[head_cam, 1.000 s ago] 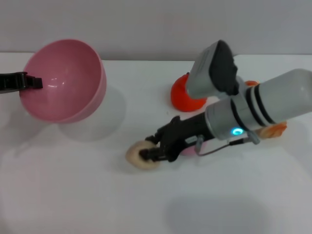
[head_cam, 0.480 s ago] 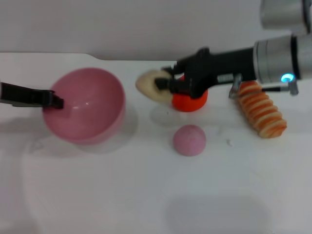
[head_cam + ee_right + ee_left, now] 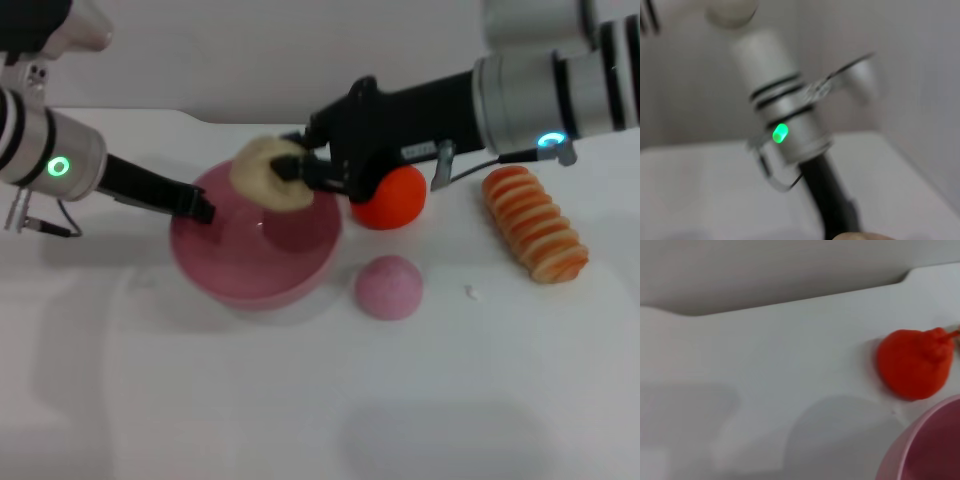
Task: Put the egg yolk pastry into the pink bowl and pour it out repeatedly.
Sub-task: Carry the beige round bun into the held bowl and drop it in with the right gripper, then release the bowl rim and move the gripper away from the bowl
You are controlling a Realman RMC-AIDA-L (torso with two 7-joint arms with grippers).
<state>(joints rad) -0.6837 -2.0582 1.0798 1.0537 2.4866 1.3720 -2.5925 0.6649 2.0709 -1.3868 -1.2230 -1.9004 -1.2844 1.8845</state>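
My left gripper needs to set the pink bowl down on the white table (image 3: pixel 278 314) against the small mauve-pink dome.
The pale beige egg yolk pastry (image 3: pixel 266 171) hangs just above the pink bowl (image 3: pixel 235 268), over its far rim. My right gripper (image 3: pixel 296 171) is shut on the pastry, reaching in from the right. My left gripper (image 3: pixel 200 210) comes from the left and is shut on the bowl's left rim. The bowl stands at the middle left of the white table. In the left wrist view only a piece of the bowl's rim (image 3: pixel 920 442) shows. A sliver of the pastry (image 3: pixel 860 236) shows at the edge of the right wrist view.
A red-orange rounded thing (image 3: pixel 392 198) lies to the right of the bowl and also shows in the left wrist view (image 3: pixel 912 363). A small mauve-pink dome (image 3: pixel 388 287) sits to the bowl's right front. A ridged orange-striped roll (image 3: pixel 534 235) lies farther right. The left arm (image 3: pixel 785 130) shows in the right wrist view.
The right gripper has carried the pastry from the table, past the red thing, to above the bowl. The left gripper has brought the bowl rightward toward the middle.
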